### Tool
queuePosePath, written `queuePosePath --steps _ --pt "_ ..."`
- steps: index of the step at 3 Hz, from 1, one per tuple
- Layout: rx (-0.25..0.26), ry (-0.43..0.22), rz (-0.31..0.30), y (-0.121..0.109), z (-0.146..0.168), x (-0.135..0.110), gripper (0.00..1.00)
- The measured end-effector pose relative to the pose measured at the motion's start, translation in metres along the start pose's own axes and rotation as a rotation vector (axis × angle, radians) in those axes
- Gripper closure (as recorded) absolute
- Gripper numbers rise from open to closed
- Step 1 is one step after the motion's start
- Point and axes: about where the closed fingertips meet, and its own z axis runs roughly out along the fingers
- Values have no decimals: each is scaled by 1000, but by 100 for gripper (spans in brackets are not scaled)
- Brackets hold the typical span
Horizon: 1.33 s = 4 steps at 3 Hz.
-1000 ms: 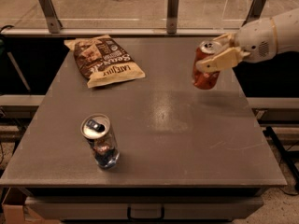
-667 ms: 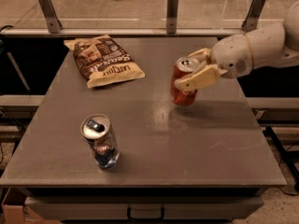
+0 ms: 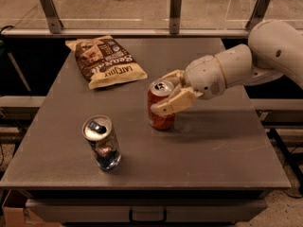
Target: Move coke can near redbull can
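Observation:
My gripper needs to let go of the coke can on the grey table point(image 3: 148, 130), a little behind and beside the redbull can.
The red coke can point(image 3: 160, 109) with a silver top is upright near the middle of the grey table point(image 3: 218, 150). My gripper point(image 3: 166, 94) is shut on the coke can, one cream finger point(image 3: 176, 103) across its front and the other behind its top; the white arm reaches in from the right. Whether the can rests on the table or hangs just above it, I cannot tell. The redbull can point(image 3: 102, 143), dark blue and silver, stands upright at the front left, about a can's height to the left of and nearer than the coke can.
A brown chip bag point(image 3: 106, 62) lies flat at the back left of the table. A rail with metal posts point(image 3: 175, 11) runs behind the table's far edge. The table's front edge is just below the redbull can.
My gripper has carried the coke can from the back right of the table leftward and toward the front, closer to the redbull can. The redbull can and chip bag have not moved.

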Motion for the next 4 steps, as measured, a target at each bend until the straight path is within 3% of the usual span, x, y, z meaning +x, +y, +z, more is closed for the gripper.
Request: queuePosePath --steps 1,3,4 --pt "0 0 0 0 -1 -2 100" --pt "-83 -14 -143 32 32 -48 100" --pt "-100 -6 -177 40 37 -58 100"
